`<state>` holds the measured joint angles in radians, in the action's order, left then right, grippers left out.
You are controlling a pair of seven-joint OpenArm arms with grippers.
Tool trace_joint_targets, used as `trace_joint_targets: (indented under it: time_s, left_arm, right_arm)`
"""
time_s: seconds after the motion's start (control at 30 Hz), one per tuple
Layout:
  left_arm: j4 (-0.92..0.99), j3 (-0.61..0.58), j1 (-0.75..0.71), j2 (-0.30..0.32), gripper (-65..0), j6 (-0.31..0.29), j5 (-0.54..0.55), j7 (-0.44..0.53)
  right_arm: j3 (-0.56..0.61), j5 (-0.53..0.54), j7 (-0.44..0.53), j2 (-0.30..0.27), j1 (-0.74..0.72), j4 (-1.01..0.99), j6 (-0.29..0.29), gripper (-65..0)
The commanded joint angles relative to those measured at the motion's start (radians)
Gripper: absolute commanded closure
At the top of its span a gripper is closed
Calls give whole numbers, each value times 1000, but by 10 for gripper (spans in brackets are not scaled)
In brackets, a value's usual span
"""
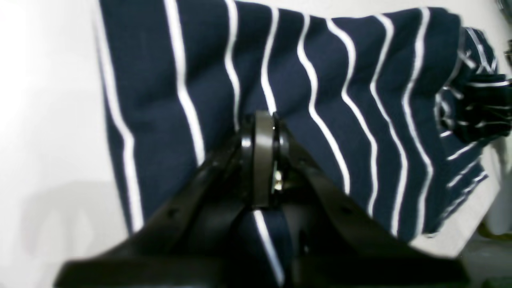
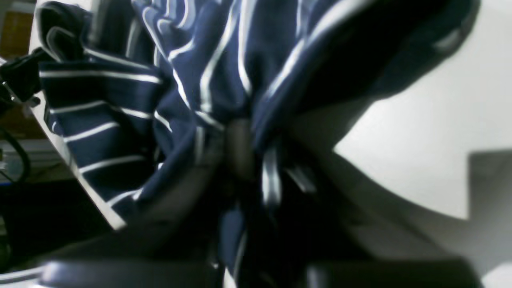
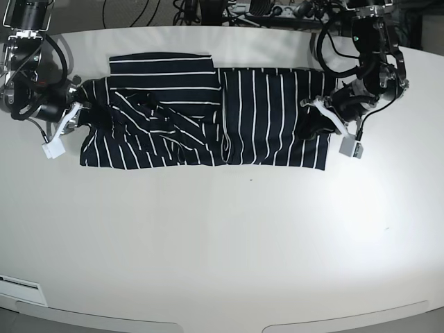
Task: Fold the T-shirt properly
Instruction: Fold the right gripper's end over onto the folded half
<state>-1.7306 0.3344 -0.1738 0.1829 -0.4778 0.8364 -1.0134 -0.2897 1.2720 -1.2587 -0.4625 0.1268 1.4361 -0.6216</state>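
My right gripper is going to open. It will release the T-shirt's bunched end over the middle of its smooth striped half (image 3: 257, 119).
The T-shirt (image 3: 208, 118), dark navy with thin white stripes, lies stretched sideways across the far part of the white table (image 3: 222, 236), its left half rumpled and partly folded over. My left gripper (image 3: 312, 114) is at the shirt's right edge. In the left wrist view it (image 1: 262, 124) is shut over the T-shirt (image 1: 320, 80), with the cloth lying beneath the fingers. My right gripper (image 3: 82, 111) is at the shirt's left end. In the blurred right wrist view its jaws (image 2: 240, 148) meet in a bunch of the T-shirt (image 2: 200, 60).
Cables and equipment (image 3: 236, 8) sit beyond the table's far edge. Both arm bases stand at the back corners. The table's edge (image 2: 80, 180) runs close to the bunched cloth in the right wrist view. White tabletop extends toward the near edge.
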Motion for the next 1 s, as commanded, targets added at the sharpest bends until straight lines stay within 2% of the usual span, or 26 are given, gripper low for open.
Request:
trace_joint_targets:
  time_s: [0.0, 0.13, 0.23, 0.43, 0.53, 0.73, 0.9, 0.97]
  left_arm:
    - [-13, 3, 9, 9, 0, 0, 42, 12]
    - [-13, 3, 8, 9, 0, 0, 106, 11]
    - [-13, 22, 8, 8, 0, 0, 143, 11]
    - [-13, 120, 8, 8, 0, 0, 172, 11]
    - [-13, 179, 8, 8, 0, 0, 171, 11]
    - [-13, 237, 2, 8, 0, 0, 171, -13]
    - [-13, 229, -3, -3, 0, 0, 171, -23]
    - [-13, 213, -3, -3, 0, 0, 171, -23]
  right_arm:
    - [-5, 12, -14, -20, -25, 10, -4, 0]
    - [-6, 11, -56, -26, -73, 10, -4, 0]
    - [-5, 10, -75, -50, -108, 10, -5, 0]
    - [-6, -1, -74, -148, -158, 11, -4, 0]
    - [-5, -86, -69, -204, -193, 11, 5, 0]
    - [-6, -246, -43, -292, -262, 39, 104, 0]
    - [-6, -370, -10, -311, -274, 205, 192, 0]
    - [-5, -371, -7, -309, -274, 284, 212, 0]
